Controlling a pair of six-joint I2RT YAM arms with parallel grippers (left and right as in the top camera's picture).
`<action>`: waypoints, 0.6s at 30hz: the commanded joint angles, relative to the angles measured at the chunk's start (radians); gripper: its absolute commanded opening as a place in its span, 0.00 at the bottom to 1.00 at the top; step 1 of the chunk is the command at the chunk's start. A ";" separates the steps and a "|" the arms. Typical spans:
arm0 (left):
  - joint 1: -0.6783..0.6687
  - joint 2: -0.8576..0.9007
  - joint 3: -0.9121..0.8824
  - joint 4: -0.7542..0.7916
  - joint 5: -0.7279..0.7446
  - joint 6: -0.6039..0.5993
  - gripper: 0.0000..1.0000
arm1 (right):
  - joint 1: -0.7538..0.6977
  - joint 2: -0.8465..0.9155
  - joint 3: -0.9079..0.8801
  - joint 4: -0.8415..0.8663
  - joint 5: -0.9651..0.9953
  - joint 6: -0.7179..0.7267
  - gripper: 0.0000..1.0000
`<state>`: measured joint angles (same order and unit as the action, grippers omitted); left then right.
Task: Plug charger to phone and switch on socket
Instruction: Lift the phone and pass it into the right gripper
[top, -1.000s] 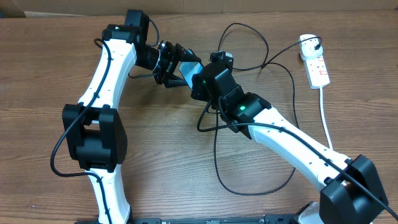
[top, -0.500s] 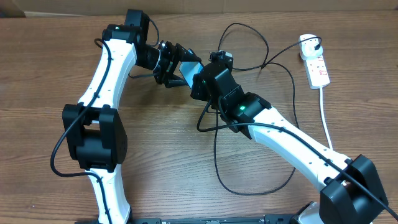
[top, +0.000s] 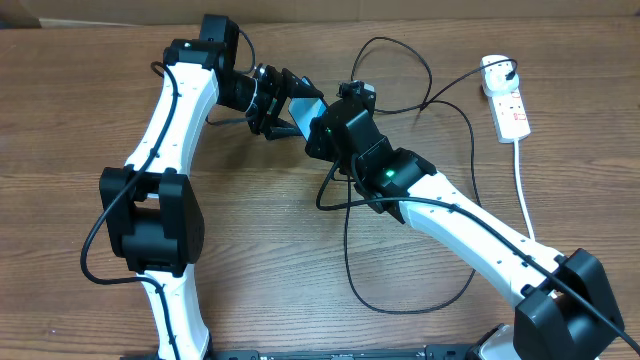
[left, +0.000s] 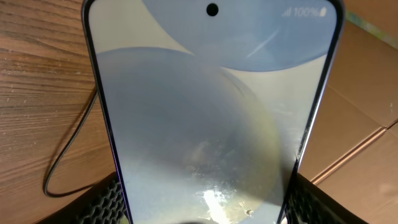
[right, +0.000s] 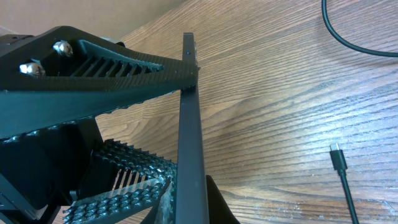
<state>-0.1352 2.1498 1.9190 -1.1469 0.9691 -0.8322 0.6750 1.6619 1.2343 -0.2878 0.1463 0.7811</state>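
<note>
Next, I open my left gripper, which spans the phone's side edges, back it off and pinch the phone's faces (left: 205, 106) with it while my right gripper steadies the phone.
The phone (top: 308, 108), with its light blue screen, is held tilted off the table between both arms. My left gripper (top: 290, 105) is shut on its side edges; the screen (left: 205, 124) fills the left wrist view between the fingers (left: 202, 202). My right gripper (top: 318, 128) is closed on the phone's faces; the right wrist view shows the phone edge-on (right: 189, 124) between its fingers (right: 189, 205). The charger's black cable (top: 347, 240) loops over the table. Its connector tip (right: 336, 154) lies loose on the wood. Its white adapter (top: 497, 68) sits in the socket (top: 512, 110), a white power strip at far right.
The power strip's thick white cord (top: 522, 190) runs down the right side. Cable loops lie behind and in front of the right arm. A cardboard surface (left: 364, 93) borders the table's far edge.
</note>
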 joint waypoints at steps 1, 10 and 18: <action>0.002 -0.002 0.035 0.000 0.040 -0.006 0.66 | 0.005 0.010 0.022 0.018 0.017 -0.022 0.04; 0.002 -0.002 0.035 0.000 0.015 -0.006 0.87 | 0.005 0.010 0.022 0.018 0.018 -0.022 0.04; 0.010 -0.002 0.035 0.004 -0.049 -0.001 1.00 | 0.004 0.010 0.022 0.018 0.019 -0.026 0.04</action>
<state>-0.1352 2.1498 1.9255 -1.1439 0.9604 -0.8364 0.6765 1.6661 1.2343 -0.2855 0.1463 0.7692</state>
